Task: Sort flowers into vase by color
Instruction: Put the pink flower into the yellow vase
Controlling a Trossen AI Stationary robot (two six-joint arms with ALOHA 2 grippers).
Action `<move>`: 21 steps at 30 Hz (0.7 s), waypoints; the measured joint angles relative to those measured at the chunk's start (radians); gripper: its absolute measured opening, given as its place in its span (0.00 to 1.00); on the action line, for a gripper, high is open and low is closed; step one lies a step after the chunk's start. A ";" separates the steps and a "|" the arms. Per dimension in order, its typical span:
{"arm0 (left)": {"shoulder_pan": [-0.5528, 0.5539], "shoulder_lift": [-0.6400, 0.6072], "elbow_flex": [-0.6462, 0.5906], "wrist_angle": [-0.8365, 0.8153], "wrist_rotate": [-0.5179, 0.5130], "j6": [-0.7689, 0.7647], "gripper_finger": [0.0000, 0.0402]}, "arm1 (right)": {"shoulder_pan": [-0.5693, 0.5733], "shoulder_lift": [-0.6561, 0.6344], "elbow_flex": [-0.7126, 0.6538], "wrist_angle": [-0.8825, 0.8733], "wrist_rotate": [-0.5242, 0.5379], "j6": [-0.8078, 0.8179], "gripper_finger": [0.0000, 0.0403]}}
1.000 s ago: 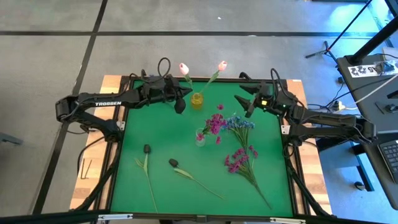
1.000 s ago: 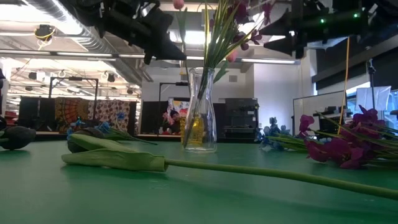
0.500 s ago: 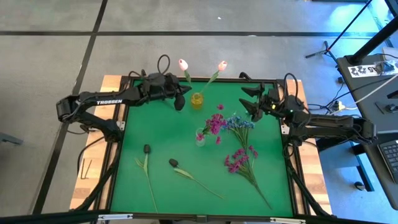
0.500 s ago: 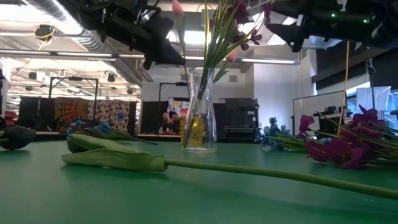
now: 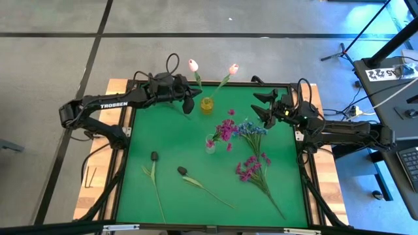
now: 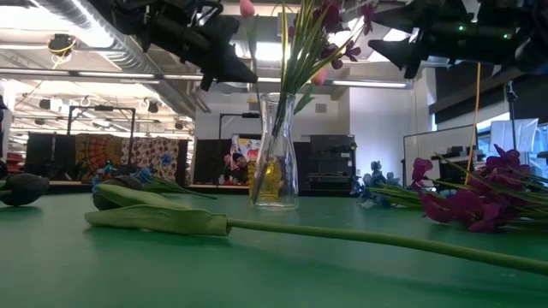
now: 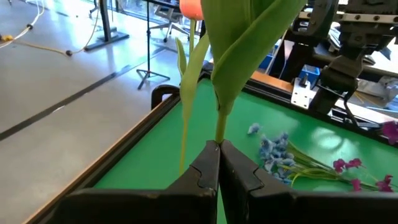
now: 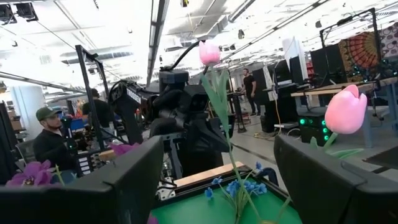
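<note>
My right gripper needs to next move to the blue spray near the clear vase, and then close on the stems (image 5: 253, 138) just below the blossoms of that spray.
Two white-pink tulips (image 5: 193, 65) (image 5: 233, 68) stand with their stems in a small yellow vase (image 5: 207, 104) near the far edge. Magenta clusters (image 5: 225, 130) stand in a clear vase (image 5: 209, 146) at mid-table. A blue spray (image 5: 251, 128), a magenta spray (image 5: 251, 168) and two dark buds (image 5: 154, 156) (image 5: 182, 171) lie flat on the mat. My left gripper (image 5: 188, 108) (image 7: 219, 146) is shut, raised just left of the yellow vase. My right gripper (image 5: 260, 108) (image 8: 233, 186) hovers open over the far right of the mat. My left gripper's shut fingertips (image 7: 211, 155) point level from the table's left, and a tulip's stem and leaf (image 7: 219, 124) rise right from between them. They hold the stem; the vase stands just right of the fingers.
The green mat (image 5: 170, 130) is bordered by a dark raised frame (image 5: 127, 130). Free room lies on its left half beyond the dark buds. In the low view a tulip stem (image 6: 342, 235) lies across the foreground. People (image 8: 50, 143) stand in the room beyond the table.
My right gripper has drawn back a little toward the table's right edge, staying open. My left gripper has shifted slightly toward the far edge, still shut beside the yellow vase. The left tulip has shifted slightly toward the far edge too; the other flowers have kept their places.
</note>
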 joint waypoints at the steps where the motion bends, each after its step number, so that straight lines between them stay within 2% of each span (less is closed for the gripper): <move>1: 0.003 0.000 0.000 -0.006 0.000 0.000 0.00 | 0.000 0.000 0.000 0.000 0.000 0.000 0.76; 10: 0.017 0.112 0.001 -0.005 -0.002 -0.002 0.00 | 0.000 0.000 0.000 0.044 -0.063 0.057 0.76; 15: 0.017 0.145 0.001 0.048 -0.001 -0.007 0.00 | 0.000 0.000 0.000 0.025 -0.063 0.056 0.76; 21: 0.022 0.146 0.001 0.031 -0.001 -0.022 0.08 | 0.000 0.001 0.000 -0.018 -0.061 0.056 0.76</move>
